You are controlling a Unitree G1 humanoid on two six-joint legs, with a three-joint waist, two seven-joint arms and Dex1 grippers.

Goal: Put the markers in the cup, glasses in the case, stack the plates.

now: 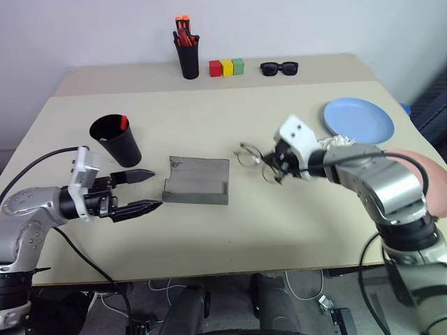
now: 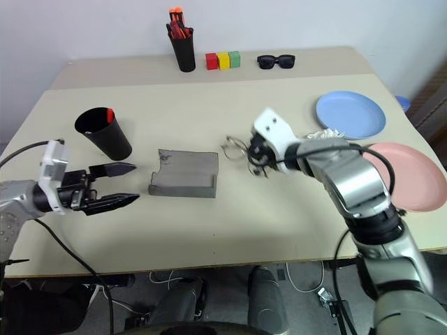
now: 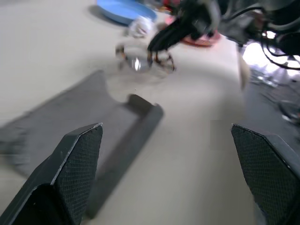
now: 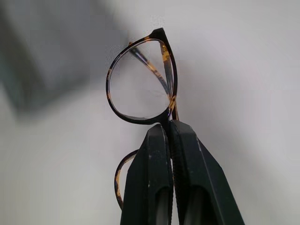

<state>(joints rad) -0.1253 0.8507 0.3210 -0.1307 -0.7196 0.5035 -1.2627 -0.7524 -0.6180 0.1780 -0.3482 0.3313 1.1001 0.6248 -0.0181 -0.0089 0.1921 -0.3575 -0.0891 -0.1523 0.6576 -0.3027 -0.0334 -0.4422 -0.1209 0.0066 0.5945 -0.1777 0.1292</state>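
Next, my right gripper lets go of the glasses in the trough [image 1: 198,186] along the near edge of the open grey case.
My right gripper [image 1: 271,166] is shut on the bridge of the thin tortoiseshell-frame glasses [image 4: 140,82], which hang just above the table to the right of the case. The grey case [image 1: 198,180] lies open and flat mid-table. My left gripper [image 1: 151,188] is open at the case's left end, with nothing between its fingers. The black cup [image 1: 115,138] stands behind it, and a marker [image 1: 123,122] with a red cap sticks out of the cup. The blue plate [image 1: 358,118] lies at the right, and the pink plate [image 2: 404,174] lies nearer, partly behind my right arm.
A narrow black pen holder [image 1: 187,54] with orange-tipped markers, three coloured blocks [image 1: 226,67] and black sunglasses [image 1: 279,68] line the table's far side. A crumpled white thing [image 1: 339,141] lies by the blue plate.
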